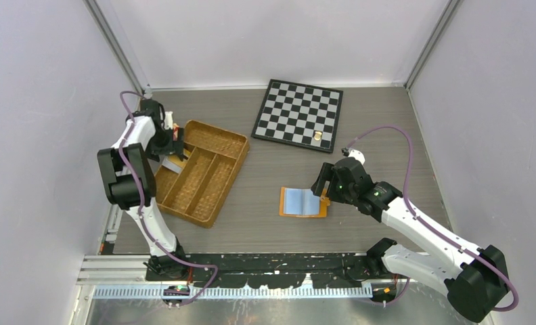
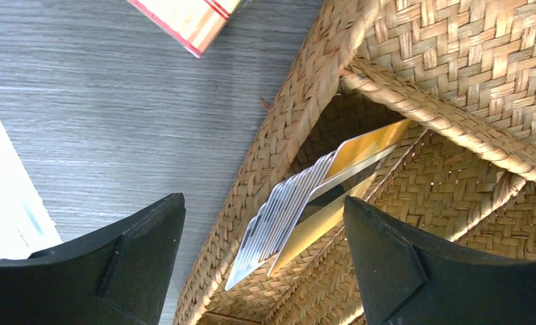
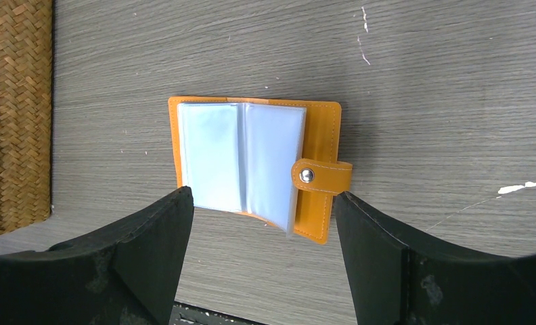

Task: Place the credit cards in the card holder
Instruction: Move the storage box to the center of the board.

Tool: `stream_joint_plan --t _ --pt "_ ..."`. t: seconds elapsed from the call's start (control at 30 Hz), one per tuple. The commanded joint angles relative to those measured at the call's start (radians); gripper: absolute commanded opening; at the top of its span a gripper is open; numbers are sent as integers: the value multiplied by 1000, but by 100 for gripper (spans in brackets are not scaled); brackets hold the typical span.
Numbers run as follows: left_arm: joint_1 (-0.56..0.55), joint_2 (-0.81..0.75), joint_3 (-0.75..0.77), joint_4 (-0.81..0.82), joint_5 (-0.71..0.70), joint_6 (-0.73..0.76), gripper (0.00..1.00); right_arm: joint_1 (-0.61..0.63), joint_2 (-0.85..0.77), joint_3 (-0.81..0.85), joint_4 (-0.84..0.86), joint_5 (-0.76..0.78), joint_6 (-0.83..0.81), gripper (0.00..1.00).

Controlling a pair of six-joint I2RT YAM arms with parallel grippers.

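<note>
My left gripper's fingers straddle both the tray's rim and the leaning cards, so next I back off and pinch a single card [image 2: 234,277] by its near end.
The orange card holder [image 3: 323,139] lies open on the table, its clear pale-blue sleeves up and its snap tab [image 3: 321,176] to the right; it also shows in the top view [image 1: 304,202]. My right gripper [image 3: 263,198] is open and empty, hovering over the holder's near edge [image 1: 324,188]. Several credit cards, silver-grey and gold, lean together inside the woven tray [image 2: 455,61]. My left gripper [image 2: 264,200] is open above them, at the tray's far-left corner [image 1: 167,142], one finger outside the rim and one inside.
The brown divided woven tray [image 1: 201,172] sits left of centre. A red-and-tan packet [image 2: 187,17] lies beside it. A pale flat card-like sheet [image 2: 8,196] lies on the table left of the tray. A chessboard [image 1: 298,114] with a small gold piece [image 1: 317,137] is at the back.
</note>
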Motion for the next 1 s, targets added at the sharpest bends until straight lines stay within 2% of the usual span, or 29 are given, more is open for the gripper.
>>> stream_joint_plan --t 0.0,0.37,0.53,0.77,0.83,0.97 --pt "20 -67 24 3 -54 -2 88 -5 -9 6 25 7 14 81" --pt "25 -100 12 7 -63 -9 81 -5 2 13 24 6 10 81" --pt "27 -104 10 6 -60 -9 65 -6 5 14 24 4 11 81" --pt "26 -106 10 4 -55 -9 46 -6 10 15 25 2 10 81" --pt "27 -112 11 2 -55 -9 36 -6 10 15 25 3 10 81" --pt "25 -132 4 0 -61 -9 30 -6 8 17 24 0 9 81"
